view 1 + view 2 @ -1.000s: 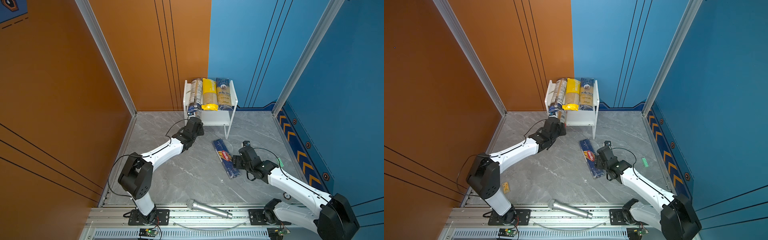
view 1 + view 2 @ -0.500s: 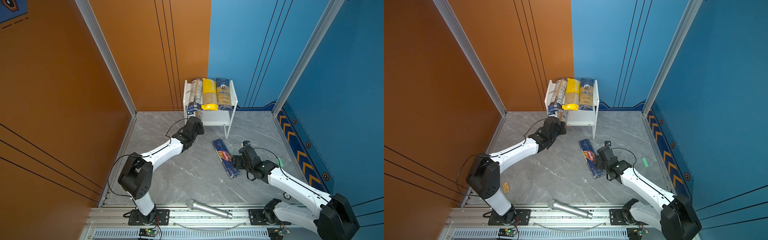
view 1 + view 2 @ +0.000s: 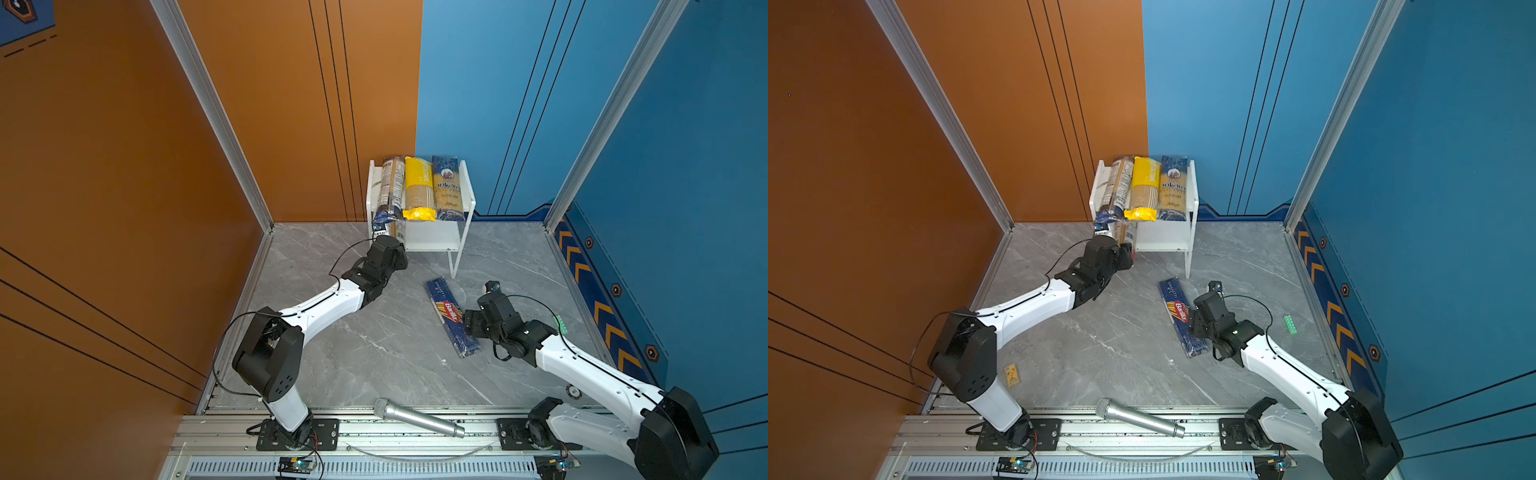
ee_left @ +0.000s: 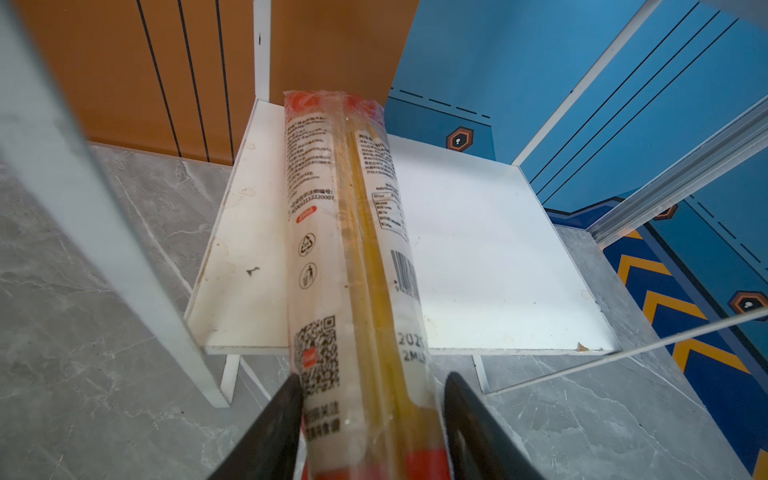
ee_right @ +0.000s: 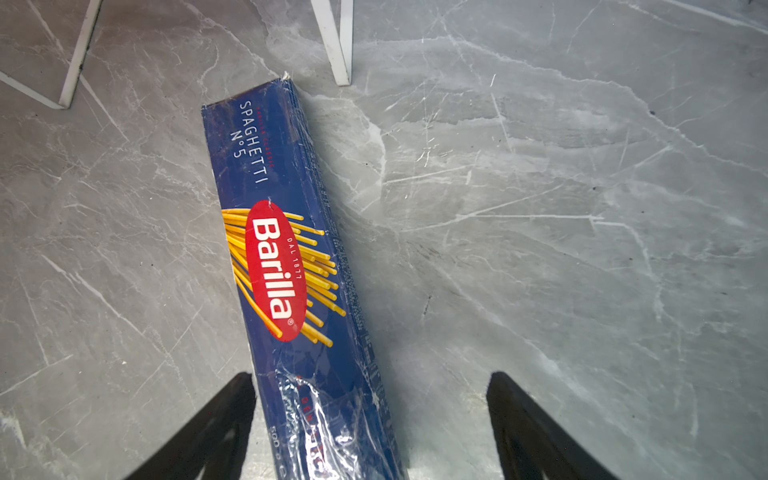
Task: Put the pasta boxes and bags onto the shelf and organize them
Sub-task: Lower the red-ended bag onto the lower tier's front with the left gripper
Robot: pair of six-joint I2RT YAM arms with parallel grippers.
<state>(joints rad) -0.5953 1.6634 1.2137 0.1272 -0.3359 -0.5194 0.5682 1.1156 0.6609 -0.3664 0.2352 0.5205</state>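
The long sides of the Barilla box's near half (image 3: 461, 336) (image 5: 321, 436), just past the red oval logo, will be gripped by my right gripper.
The white shelf (image 3: 468, 195) (image 3: 1194, 191) stands against the back wall. Its top tier holds a clear pack with dark-blue ends (image 3: 390, 187), a yellow pack (image 3: 419, 187) and a dark-blue Ankara pack (image 3: 448, 187). A red-ended pack (image 4: 345, 249) lies lengthwise on the left part of the lower board (image 4: 478, 249). Its near end sticks out between the fingers of my left gripper (image 4: 372, 382) (image 3: 390, 247), which is open with a small gap beside the pack. The Barilla box (image 5: 286, 249) (image 3: 451, 316) lies flat on the floor. My right gripper (image 5: 370, 376) (image 3: 469, 328) stands wide open over its near end.
A silver microphone (image 3: 417, 417) lies on the front rail. A small green piece (image 3: 560, 324) sits on the floor at the right, and a small yellow tag (image 3: 1012, 374) at the left. The shelf's front legs (image 5: 338, 41) stand just beyond the Barilla box.
My left gripper's jaws have spread apart around the red-ended pack, which now rests on the lower board. Neither arm has shifted noticeably.
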